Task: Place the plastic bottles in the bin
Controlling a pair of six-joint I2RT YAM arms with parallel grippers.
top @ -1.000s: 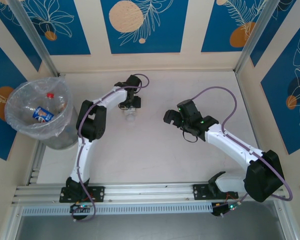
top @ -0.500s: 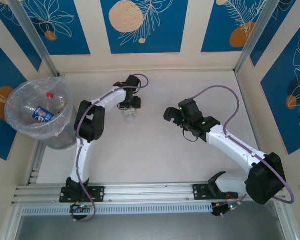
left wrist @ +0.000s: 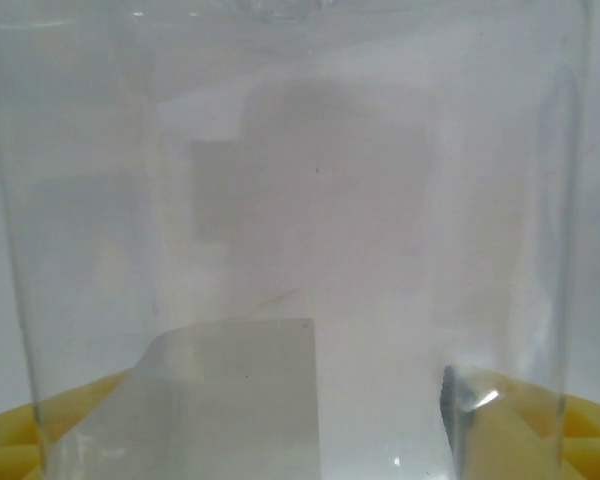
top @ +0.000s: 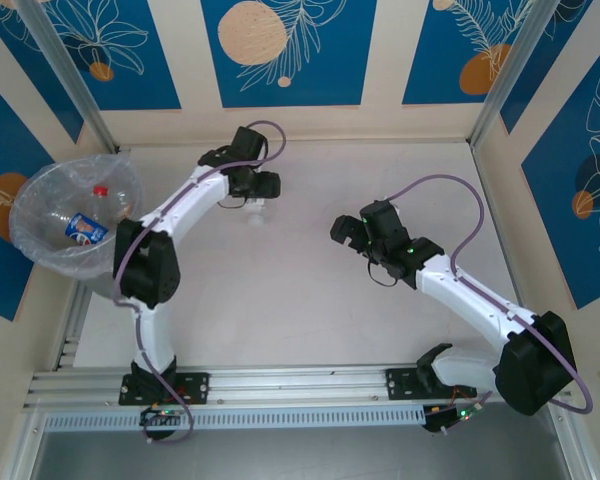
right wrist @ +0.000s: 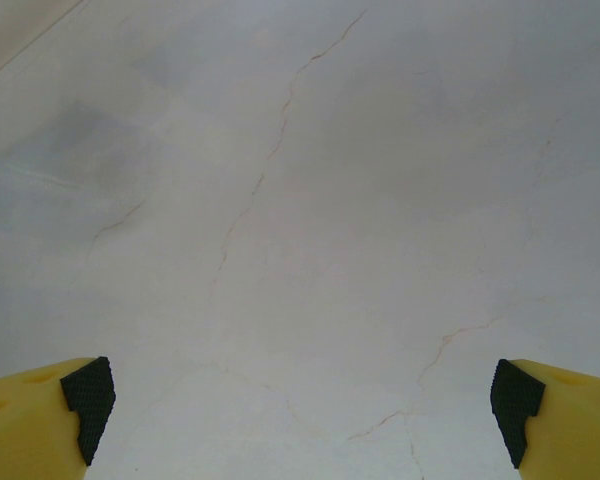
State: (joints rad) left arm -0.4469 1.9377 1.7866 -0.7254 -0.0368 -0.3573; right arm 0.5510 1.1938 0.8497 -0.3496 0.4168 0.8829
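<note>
Next, my left gripper lets go of the clear plastic bottle, now over the back of the table, inside the bin [top: 68, 207] next to the bottle with the blue label.
A clear plastic bottle [left wrist: 300, 200] fills the space between the yellow fingers [left wrist: 525, 425] of my left gripper [left wrist: 280, 435], which is shut on it. From above, that gripper [top: 258, 190] is over the back of the table, right of the bin, and the bottle [top: 258, 202] shows as a pale shape under it. The bin [top: 25, 215], lined with a crinkly clear bag, stands at the far left. Inside lie a blue-labelled bottle [top: 85, 228] and a red-capped one [top: 101, 190]. My right gripper [top: 344, 231] hangs open at mid-table, with bare tabletop between its fingertips [right wrist: 88, 395].
A marbled white tabletop [right wrist: 300, 200] lies under the right gripper. Blue and cream patterned walls [top: 280, 50] enclose the back and both sides. A metal rail [top: 300, 385] with the arm bases runs along the near edge.
The left arm has risen with the bottle, its elbow shifting toward the bin. The right arm has hardly moved.
</note>
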